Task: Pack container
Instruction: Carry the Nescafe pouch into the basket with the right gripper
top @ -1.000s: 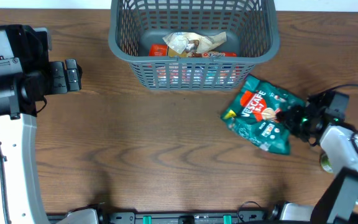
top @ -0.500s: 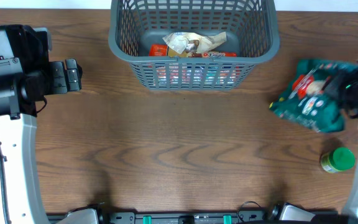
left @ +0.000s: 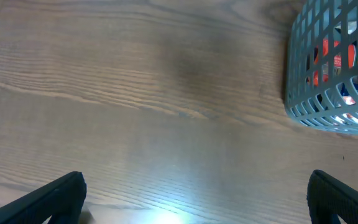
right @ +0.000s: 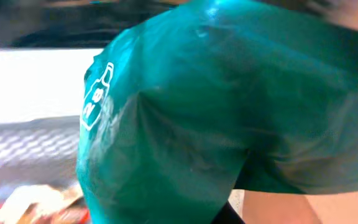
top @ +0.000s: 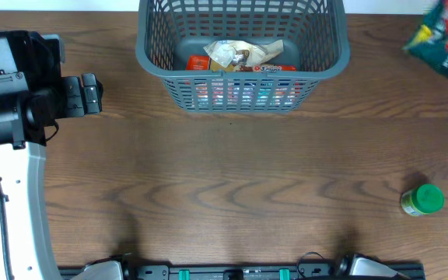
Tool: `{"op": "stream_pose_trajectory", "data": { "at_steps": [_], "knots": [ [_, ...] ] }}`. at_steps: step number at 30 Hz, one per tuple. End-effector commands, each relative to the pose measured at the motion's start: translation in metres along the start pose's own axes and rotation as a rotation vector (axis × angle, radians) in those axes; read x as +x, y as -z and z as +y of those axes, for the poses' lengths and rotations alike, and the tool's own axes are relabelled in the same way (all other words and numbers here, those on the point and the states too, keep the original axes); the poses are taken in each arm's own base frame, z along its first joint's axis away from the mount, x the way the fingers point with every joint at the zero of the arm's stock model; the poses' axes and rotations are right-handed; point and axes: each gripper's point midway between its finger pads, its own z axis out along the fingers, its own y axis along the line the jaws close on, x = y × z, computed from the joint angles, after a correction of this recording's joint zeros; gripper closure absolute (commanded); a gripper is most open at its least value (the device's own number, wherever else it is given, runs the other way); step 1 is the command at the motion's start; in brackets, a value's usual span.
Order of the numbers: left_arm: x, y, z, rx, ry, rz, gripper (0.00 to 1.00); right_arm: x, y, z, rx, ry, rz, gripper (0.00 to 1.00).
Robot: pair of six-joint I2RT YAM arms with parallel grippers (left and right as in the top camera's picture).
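The green coffee pouch, still hanging in the air, will be let go by my right gripper on top of the beige crumpled packet (top: pixel 222 43) (right: pixel 33 198) in the dark grey basket.
The dark grey slotted basket (top: pixel 239 77) stands at the back middle of the table and holds a beige crumpled packet (top: pixel 236 54) and a red pack (top: pixel 275 68). Its corner shows in the left wrist view (left: pixel 328 87). A green coffee pouch (top: pixel 446 39) hangs in the air at the top right edge of the overhead view. It fills the right wrist view (right: pixel 185 112). My right gripper (right: pixel 227 215) is shut on it, its fingers almost wholly hidden by the bag. My left gripper (top: pixel 92 95) is open and empty, left of the basket above bare wood (left: pixel 197 202).
A small green-lidded jar (top: pixel 422 200) stands on the table at the right, near the front. The left arm's white body (top: pixel 14 179) runs along the left edge. The table is brown wood.
My right gripper has lifted the green coffee pouch off the table and carried it up and to the back right, almost out of the overhead view. The left arm has not moved.
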Motion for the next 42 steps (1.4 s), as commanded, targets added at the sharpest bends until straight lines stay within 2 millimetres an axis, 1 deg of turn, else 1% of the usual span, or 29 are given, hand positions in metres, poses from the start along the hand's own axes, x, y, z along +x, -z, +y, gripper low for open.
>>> {"op": "stream_pose_trajectory", "data": {
  "at_steps": [1, 5, 8, 10, 15, 17, 22, 24, 26, 28, 30, 31, 34, 37, 42],
  "knots": [
    [0.000, 0.001, -0.001, 0.009, -0.005, -0.001, 0.01, -0.007, 0.009, 0.084, -0.359, 0.331, -0.079, 0.99],
    [0.000, 0.001, -0.001, 0.009, -0.005, -0.001, 0.01, 0.013, -0.011, 0.142, -0.561, 0.512, -0.072, 0.99],
    [0.002, 0.001, -0.001, 0.009, -0.005, 0.005, 0.02, 0.023, -0.028, 0.178, -0.643, 0.629, -0.090, 0.99],
    [0.003, 0.001, -0.001, 0.009, -0.005, 0.010, 0.01, 0.025, -0.041, 0.194, -0.636, 0.678, -0.102, 0.99],
    [0.004, 0.001, -0.001, 0.010, -0.005, 0.014, 0.01, 0.022, -0.068, 0.223, -0.590, 0.773, -0.151, 0.99],
    [0.004, 0.001, -0.001, 0.010, -0.005, 0.014, 0.01, 0.020, -0.075, 0.234, -0.592, 0.788, -0.179, 0.99],
    [0.004, 0.001, -0.001, 0.010, -0.005, 0.014, 0.01, 0.010, -0.092, 0.254, -0.594, 0.791, -0.256, 0.99],
    [0.004, 0.001, -0.001, 0.010, -0.005, 0.014, 0.01, 0.014, -0.101, 0.263, -0.620, 0.790, -0.262, 0.99],
    [0.004, 0.001, -0.001, 0.010, -0.004, 0.014, 0.01, 0.031, -0.112, 0.275, -0.673, 0.791, -0.232, 0.99],
    [0.004, 0.001, -0.001, 0.010, -0.004, 0.015, 0.01, 0.053, -0.121, 0.289, -0.744, 0.789, -0.181, 0.99],
    [0.005, 0.001, -0.001, 0.010, -0.004, 0.018, 0.02, 0.083, -0.131, 0.305, -0.828, 0.785, -0.112, 0.99],
    [0.005, 0.001, -0.001, 0.010, -0.004, 0.019, 0.01, 0.102, -0.137, 0.313, -0.873, 0.782, -0.063, 0.99],
    [0.006, 0.001, -0.002, 0.010, -0.004, 0.021, 0.01, 0.145, -0.150, 0.331, -0.964, 0.780, 0.038, 0.99],
    [0.006, 0.001, -0.002, 0.010, -0.001, 0.021, 0.01, 0.180, -0.159, 0.342, -1.037, 0.826, 0.092, 0.99],
    [0.006, 0.001, -0.001, 0.010, 0.003, 0.022, 0.01, 0.225, -0.176, 0.344, -1.080, 0.836, 0.205, 0.99]
  ]
}}
